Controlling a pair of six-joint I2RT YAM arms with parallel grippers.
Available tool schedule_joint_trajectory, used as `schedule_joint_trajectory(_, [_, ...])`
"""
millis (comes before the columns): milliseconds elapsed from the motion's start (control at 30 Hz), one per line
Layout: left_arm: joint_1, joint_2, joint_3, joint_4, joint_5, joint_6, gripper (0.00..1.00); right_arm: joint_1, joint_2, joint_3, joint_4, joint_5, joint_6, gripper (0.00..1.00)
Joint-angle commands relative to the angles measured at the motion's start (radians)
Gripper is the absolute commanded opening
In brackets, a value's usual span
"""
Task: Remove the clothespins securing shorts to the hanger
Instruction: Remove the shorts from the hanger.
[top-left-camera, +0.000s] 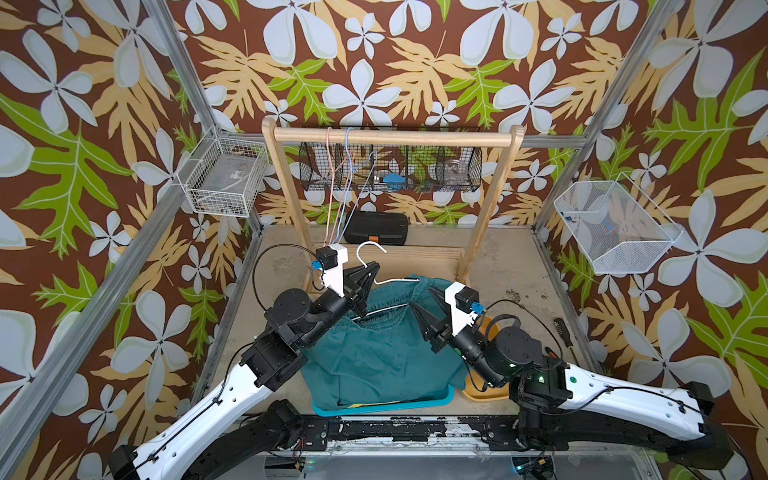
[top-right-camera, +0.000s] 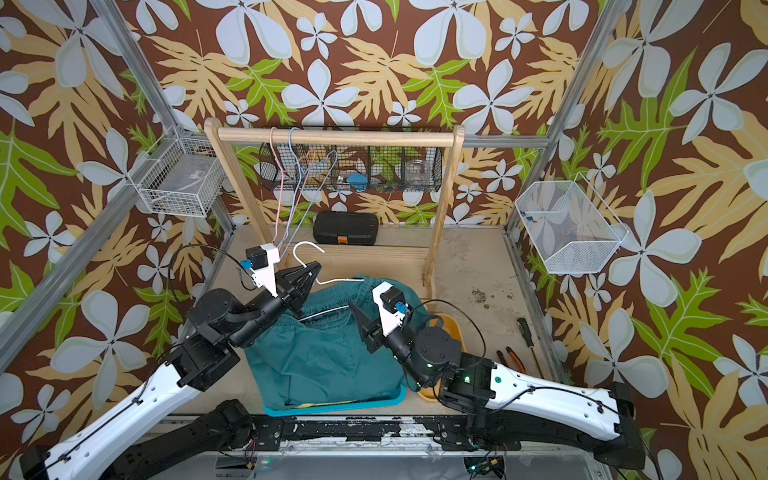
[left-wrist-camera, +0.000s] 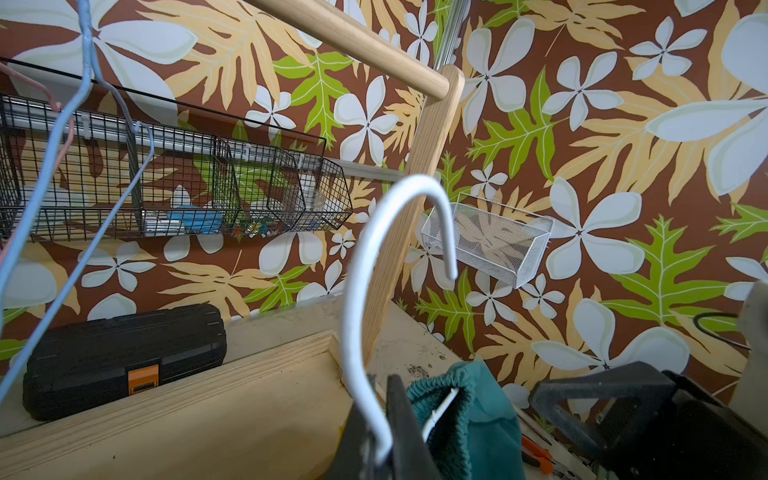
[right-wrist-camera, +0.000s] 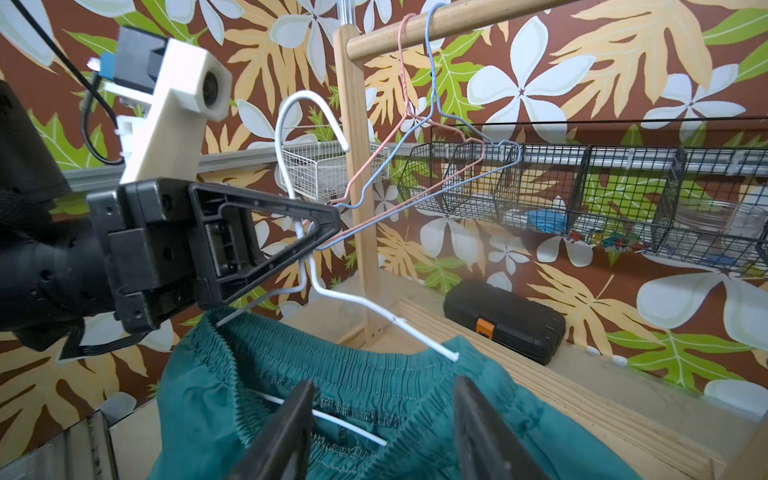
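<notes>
I can see the white hanger's end tucked in the shorts' waistband, so I should use my right gripper to take the waistband's corner (top-left-camera: 439, 287) just beyond it and pull that corner clear.
Teal green shorts (top-left-camera: 374, 353) (top-right-camera: 324, 357) hang from a white wire hanger (top-left-camera: 370, 246) (left-wrist-camera: 352, 274), with their lower part draped over a tray. My left gripper (top-left-camera: 376, 266) (left-wrist-camera: 376, 436) is shut on the hanger's neck, just below the hook. My right gripper (top-left-camera: 422, 300) (right-wrist-camera: 384, 382) stands open over the gathered waistband (right-wrist-camera: 374, 365), holding nothing. The hanger's bar runs inside the waistband. No clothespins show on the shorts. Small coloured clothespins (right-wrist-camera: 604, 241) lie in the black wire basket on the back wall.
A wooden rack (top-left-camera: 395, 136) carries empty pink and blue hangers (top-left-camera: 347, 166). A black case (top-left-camera: 376, 227) sits behind its base. White baskets hang on the left wall (top-left-camera: 224, 174) and the right wall (top-left-camera: 615, 224). A teal tray (top-left-camera: 415, 405), yellow dish (top-left-camera: 490, 390), pliers (top-right-camera: 513, 357) and screwdriver (top-right-camera: 525, 332) lie nearby.
</notes>
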Motion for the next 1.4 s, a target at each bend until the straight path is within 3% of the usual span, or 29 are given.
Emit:
schedule_joint_trajectory(0, [-0.001,-0.001,0.01,0.046,0.009,0.004,0.0,0.02,0.046,-0.035,0.101,0.162,-0.02,0.55])
schedule_joint_trajectory(167, [-0.001,-0.011,0.009,0.046,0.029,-0.01,0.0,0.024,0.136,-0.075,0.293,0.341,-0.103,0.51])
schedule_joint_trajectory(467, [0.0,-0.032,-0.01,0.051,0.068,-0.044,0.0,-0.015,0.231,-0.054,0.399,0.307,-0.09,0.44])
schedule_joint_trajectory(600, [-0.001,-0.043,-0.02,0.056,0.079,-0.043,0.0,-0.034,0.272,-0.032,0.395,0.348,-0.109,0.42])
schedule_joint_trajectory(800, [0.0,-0.058,-0.023,0.054,0.115,-0.022,0.0,-0.118,0.243,-0.07,0.367,0.368,-0.101,0.2])
schedule_joint_trajectory(933, [0.0,-0.061,-0.024,0.052,0.161,-0.001,0.0,-0.21,0.142,-0.136,0.341,0.294,-0.053,0.0])
schedule_joint_trajectory(1100, [-0.001,-0.059,-0.014,0.033,0.181,0.021,0.0,-0.287,0.074,-0.155,0.271,0.254,-0.028,0.0])
schedule_joint_trajectory(1233, [0.0,-0.054,-0.002,0.009,0.184,0.036,0.0,-0.313,0.007,-0.216,0.311,0.083,-0.022,0.0])
schedule_joint_trajectory(1300, [-0.001,-0.048,0.007,-0.007,0.182,0.046,0.0,-0.313,-0.026,-0.244,0.332,-0.008,-0.034,0.17])
schedule_joint_trajectory(1367, [-0.001,-0.043,0.013,-0.019,0.179,0.049,0.0,-0.313,-0.062,-0.257,0.309,-0.06,-0.012,0.24])
